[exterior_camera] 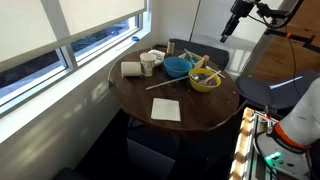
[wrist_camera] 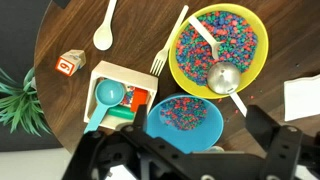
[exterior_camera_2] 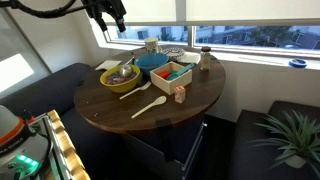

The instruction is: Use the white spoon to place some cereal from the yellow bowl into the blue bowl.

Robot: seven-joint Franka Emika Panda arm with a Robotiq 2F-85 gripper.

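Observation:
I should move my gripper next to the pale spoon's handle [exterior_camera: 224, 70] [wrist_camera: 109, 13], on the table beside the pale fork, and close it there.
The yellow bowl [wrist_camera: 262, 45] is full of coloured cereal; it shows in both exterior views [exterior_camera: 205, 82] [exterior_camera_2: 120, 80]. The white spoon [wrist_camera: 205, 38] lies in it on the cereal, next to a metal scoop with a white handle [wrist_camera: 226, 78]. The blue bowl [wrist_camera: 160, 135] stands beside it with a thin layer of cereal, and shows in both exterior views [exterior_camera: 177, 67] [exterior_camera_2: 152, 62]. My gripper [wrist_camera: 200, 125] [exterior_camera: 228, 30] [exterior_camera_2: 110, 15] is open and empty, high above the blue bowl.
On the round dark wooden table [exterior_camera: 200, 108] there are a pale spoon [wrist_camera: 105, 25], a pale fork [wrist_camera: 168, 50], a wooden box holding a turquoise scoop [wrist_camera: 115, 85], a number block [wrist_camera: 70, 63], a white mug [exterior_camera: 147, 64], a paper roll [exterior_camera: 131, 69] and a napkin [exterior_camera: 166, 109].

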